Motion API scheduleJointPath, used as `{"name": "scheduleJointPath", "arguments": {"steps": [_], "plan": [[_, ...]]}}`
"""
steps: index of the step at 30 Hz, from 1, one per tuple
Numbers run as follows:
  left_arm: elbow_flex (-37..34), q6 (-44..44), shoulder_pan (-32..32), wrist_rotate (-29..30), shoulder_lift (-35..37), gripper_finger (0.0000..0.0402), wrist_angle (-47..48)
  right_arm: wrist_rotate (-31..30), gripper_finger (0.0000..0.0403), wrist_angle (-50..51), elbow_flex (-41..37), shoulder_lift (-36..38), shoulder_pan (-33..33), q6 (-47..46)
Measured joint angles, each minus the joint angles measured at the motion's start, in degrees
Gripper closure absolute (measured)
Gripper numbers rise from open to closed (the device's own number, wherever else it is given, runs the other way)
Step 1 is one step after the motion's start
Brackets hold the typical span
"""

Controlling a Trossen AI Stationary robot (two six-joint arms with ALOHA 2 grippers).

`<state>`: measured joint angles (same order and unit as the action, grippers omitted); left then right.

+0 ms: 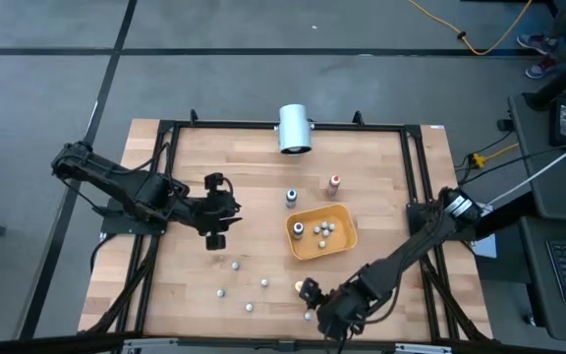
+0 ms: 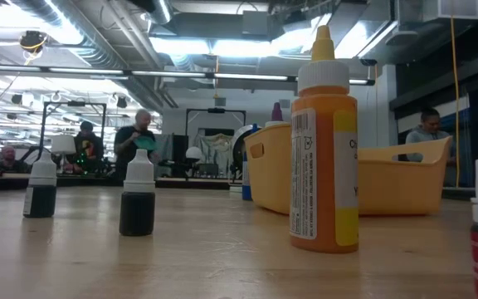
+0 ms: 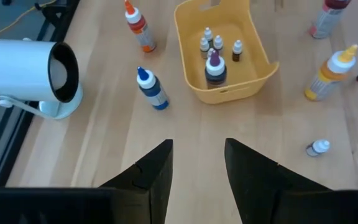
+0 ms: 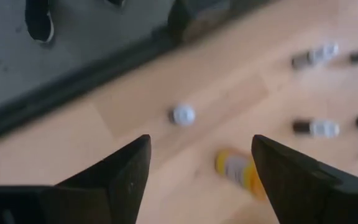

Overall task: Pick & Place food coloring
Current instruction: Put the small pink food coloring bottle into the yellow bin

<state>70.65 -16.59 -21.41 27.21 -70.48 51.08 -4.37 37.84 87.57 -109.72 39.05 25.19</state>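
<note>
The tiny food coloring bottle is between the orange-bodied bottle and the table's near edge, and my right gripper should close on the pale cap [image 1: 308, 316] [image 4: 184, 114] of that bottle.
Several tiny food coloring bottles with pale caps stand inside the orange-yellow tray [image 1: 344, 241], which also shows in the left wrist view [image 3: 253, 68]. More stand or lie loose on the wood near the table's near edge [image 1: 234, 264], [image 1: 250, 307]. An orange-bodied bottle [image 1: 299, 286] stands there too and shows large in the low view [image 2: 324, 149]. My right gripper [image 1: 308, 295] hovers open just above it; in the right wrist view the bottle [image 4: 238, 169] lies below and between the fingers, untouched. My left gripper [image 1: 229, 208] is open and empty left of the tray.
A big white cylinder [image 1: 294, 128] lies at the far edge. A blue bottle [image 1: 291, 198] and a red-orange bottle [image 1: 334, 184] stand beyond the tray. A black frame [image 1: 263, 125] rims the table. People sit in the room behind [image 2: 139, 137].
</note>
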Motion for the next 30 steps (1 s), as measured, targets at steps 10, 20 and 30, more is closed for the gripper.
{"name": "scheduleJointPath", "arguments": {"steps": [10, 20, 30], "plan": [[0.0, -0.6, -0.3, -0.4, 0.0, 0.0261, -0.2, 0.6, 0.0122, -6.3, 0.1, -3.4, -0.1, 0.6], [0.0, -0.8, -0.3, -1.4, 0.0, 0.0261, -0.1, 4.6, 0.0122, -9.6, 0.1, -7.3, -2.0, 0.8], [0.0, 0.8, -0.3, -1.4, -0.1, 0.0261, -0.1, 6.2, 0.0122, -12.4, 0.0, -10.4, -2.6, 0.5]]}}
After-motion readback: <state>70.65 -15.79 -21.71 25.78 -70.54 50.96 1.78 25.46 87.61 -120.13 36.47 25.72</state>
